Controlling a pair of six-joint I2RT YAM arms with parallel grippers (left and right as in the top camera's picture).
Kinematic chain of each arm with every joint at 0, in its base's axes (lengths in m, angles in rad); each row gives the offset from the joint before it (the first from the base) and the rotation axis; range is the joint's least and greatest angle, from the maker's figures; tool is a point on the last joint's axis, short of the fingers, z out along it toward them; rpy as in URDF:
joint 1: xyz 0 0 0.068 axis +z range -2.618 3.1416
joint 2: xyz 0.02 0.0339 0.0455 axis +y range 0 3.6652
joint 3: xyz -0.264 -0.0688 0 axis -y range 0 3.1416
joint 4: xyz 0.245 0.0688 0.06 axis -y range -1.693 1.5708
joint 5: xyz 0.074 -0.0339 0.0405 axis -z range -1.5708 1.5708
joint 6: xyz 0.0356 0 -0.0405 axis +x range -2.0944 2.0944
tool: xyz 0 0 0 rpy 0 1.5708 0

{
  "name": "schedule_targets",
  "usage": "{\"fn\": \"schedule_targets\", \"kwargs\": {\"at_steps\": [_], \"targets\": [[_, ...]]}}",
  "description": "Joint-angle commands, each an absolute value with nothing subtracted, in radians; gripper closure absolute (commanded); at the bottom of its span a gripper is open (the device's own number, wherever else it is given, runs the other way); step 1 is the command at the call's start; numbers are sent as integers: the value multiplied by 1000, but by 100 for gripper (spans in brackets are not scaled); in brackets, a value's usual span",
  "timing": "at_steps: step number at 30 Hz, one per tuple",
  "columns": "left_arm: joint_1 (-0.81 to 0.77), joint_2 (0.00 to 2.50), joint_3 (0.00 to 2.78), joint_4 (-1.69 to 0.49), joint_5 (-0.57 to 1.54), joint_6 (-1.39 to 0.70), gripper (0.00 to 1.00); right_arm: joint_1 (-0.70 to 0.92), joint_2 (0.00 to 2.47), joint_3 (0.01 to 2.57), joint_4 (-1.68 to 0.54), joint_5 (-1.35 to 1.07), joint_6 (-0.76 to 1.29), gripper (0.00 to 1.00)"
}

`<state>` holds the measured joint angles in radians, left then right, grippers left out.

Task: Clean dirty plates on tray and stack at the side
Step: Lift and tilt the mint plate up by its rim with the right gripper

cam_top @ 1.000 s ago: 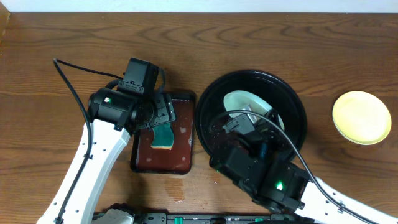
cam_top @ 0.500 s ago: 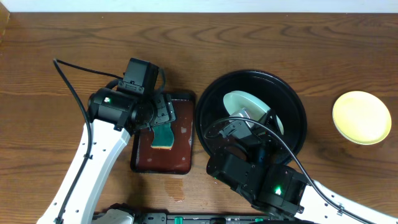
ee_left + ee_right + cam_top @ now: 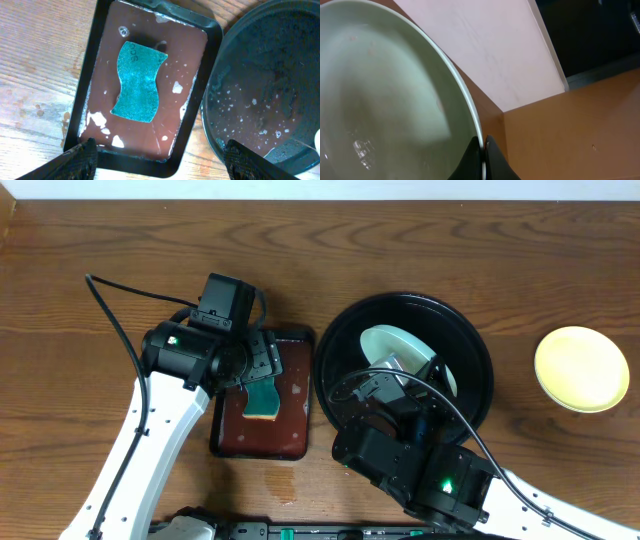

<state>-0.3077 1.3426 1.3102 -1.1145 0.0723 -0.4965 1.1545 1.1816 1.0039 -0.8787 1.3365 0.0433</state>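
The robot's right gripper needs to release the pale plate on top of the yellow plate (image 3: 579,367) on the bare wood.
The black tray (image 3: 470,340) has a pale bluish-white plate (image 3: 392,340) held above it. My right gripper (image 3: 483,152) is shut on the rim of a pale plate (image 3: 385,100), which is tilted up and fills the left of the right wrist view. In the overhead view my right arm (image 3: 400,440) covers the tray's front and hides the grip. The yellow plate (image 3: 581,368) lies on the bare wood at the far right. My left gripper (image 3: 162,167) is open and empty above the front edge of the red-brown tray (image 3: 197,90), over a green sponge (image 3: 137,82).
The red-brown tray (image 3: 296,435) is wet with white foam flecks, and the sponge (image 3: 262,402) lies in it. It stands just left of the black tray (image 3: 260,75). Bare wood tabletop (image 3: 560,260) lies behind and to the right.
My right arm has shifted a little to the left and turned over the black tray's front, with the plate in its jaws. The left arm has not moved.
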Motion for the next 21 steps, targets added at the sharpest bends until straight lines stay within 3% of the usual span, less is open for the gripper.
{"fn": "schedule_targets", "kwargs": {"at_steps": [1,16,21], "targets": [[-302,1339,1319,-1117,67,-490,19,1162,1169,1007,-879,1380,44,99],[-302,1339,1319,-1117,67,-490,19,1156,1169,1007,-879,1377,85,99],[-302,1339,1319,-1117,67,-490,19,1058,1176,1006,-914,1277,100,99]]}}
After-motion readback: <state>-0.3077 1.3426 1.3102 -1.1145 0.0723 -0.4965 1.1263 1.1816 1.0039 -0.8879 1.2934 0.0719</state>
